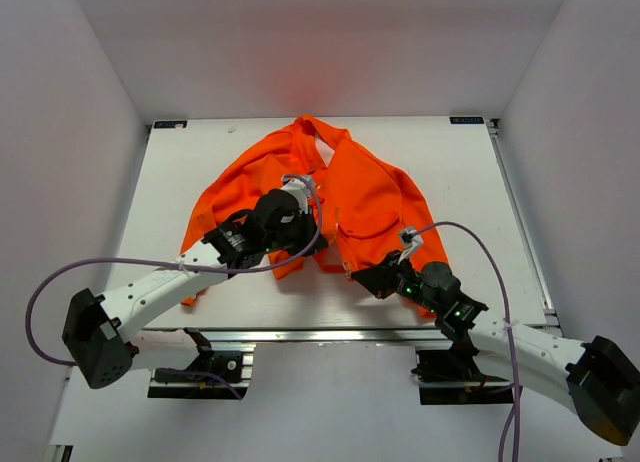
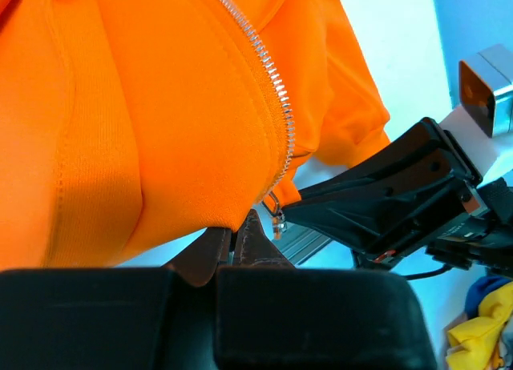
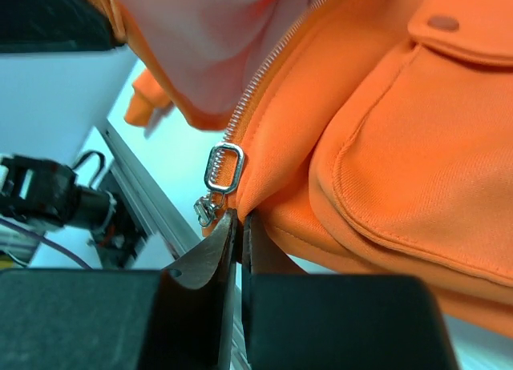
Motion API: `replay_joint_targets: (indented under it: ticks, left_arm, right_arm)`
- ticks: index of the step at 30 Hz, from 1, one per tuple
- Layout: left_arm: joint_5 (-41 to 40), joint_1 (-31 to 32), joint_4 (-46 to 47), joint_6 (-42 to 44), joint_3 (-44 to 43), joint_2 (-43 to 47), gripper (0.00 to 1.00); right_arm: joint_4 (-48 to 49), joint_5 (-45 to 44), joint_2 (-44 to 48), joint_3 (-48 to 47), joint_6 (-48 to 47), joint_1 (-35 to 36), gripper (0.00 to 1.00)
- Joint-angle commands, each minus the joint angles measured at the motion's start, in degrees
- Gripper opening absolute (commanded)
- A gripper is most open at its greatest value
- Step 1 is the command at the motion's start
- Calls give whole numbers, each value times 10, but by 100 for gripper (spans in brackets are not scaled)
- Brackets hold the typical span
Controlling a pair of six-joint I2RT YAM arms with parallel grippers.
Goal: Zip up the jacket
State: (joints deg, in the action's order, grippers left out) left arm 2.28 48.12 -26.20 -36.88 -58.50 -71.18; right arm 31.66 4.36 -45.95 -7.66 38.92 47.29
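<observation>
With the panel in my left gripper curled up above the zipper slider, I next back off, lower both panels and retake its hem (image 2: 239, 192) beside the teeth.
The orange jacket (image 1: 360, 192) lies front up in the middle of the white table, hem toward me. My left gripper (image 1: 312, 250) is shut on the bottom hem of its left front panel; in the left wrist view (image 2: 232, 235) the zipper teeth (image 2: 272, 82) run down to just beside the pinch. My right gripper (image 1: 356, 274) is shut on the hem of the right panel. In the right wrist view (image 3: 239, 219) the silver zipper slider (image 3: 224, 168) with its dangling pull sits just above the fingertips. Pale pink lining (image 3: 224, 34) shows above it.
A flap pocket (image 3: 417, 146) lies behind my right gripper. The right arm's black gripper body (image 2: 401, 198) is close to my left gripper. The aluminium rail (image 1: 320, 334) runs along the table's near edge (image 1: 300, 317). White walls enclose the table.
</observation>
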Motion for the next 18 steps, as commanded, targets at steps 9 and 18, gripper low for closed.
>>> replay_joint_targets:
  ticks: [9, 18]
  left_arm:
    - [50, 1, 103, -49, 59, 9, 0]
    - [83, 1, -82, -4, 57, -83, 13]
  right_arm:
    - [112, -109, -64, -67, 34, 1, 0]
    - [-217, -265, -73, -134, 85, 0, 0]
